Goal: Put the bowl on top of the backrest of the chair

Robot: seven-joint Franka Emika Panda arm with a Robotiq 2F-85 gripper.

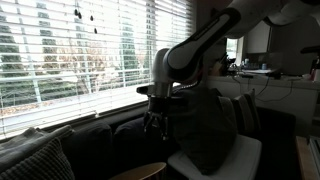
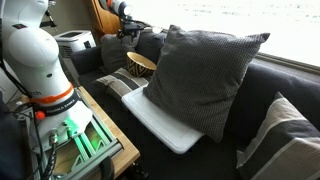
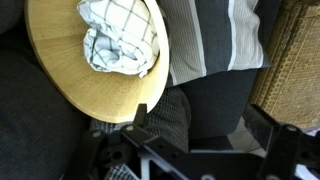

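Next, I move my gripper next to the bowl's rim (image 1: 159, 171) (image 3: 163, 74) on the side beside the striped pillow and close it there.
The light-tan bowl (image 3: 60, 75) lies on the dark seat and holds a crumpled checked cloth (image 3: 120, 40). It also shows in both exterior views (image 1: 140, 171) (image 2: 140, 63). My gripper (image 3: 200, 125) is open and empty. It hangs above the seat just beside the bowl, with one fingertip close to the bowl's rim. In both exterior views the gripper (image 1: 155, 122) (image 2: 128, 36) points down over the bowl. The dark backrest (image 1: 100, 135) (image 2: 292, 85) runs along under the window.
A big dark puffy cushion (image 2: 195, 75) (image 1: 212, 130) leans on the backrest over a white flat pad (image 2: 165, 122). A grey pillow (image 1: 40, 160) and a striped pillow (image 3: 215, 35) lie near the bowl. Window blinds (image 1: 80, 50) hang behind the sofa.
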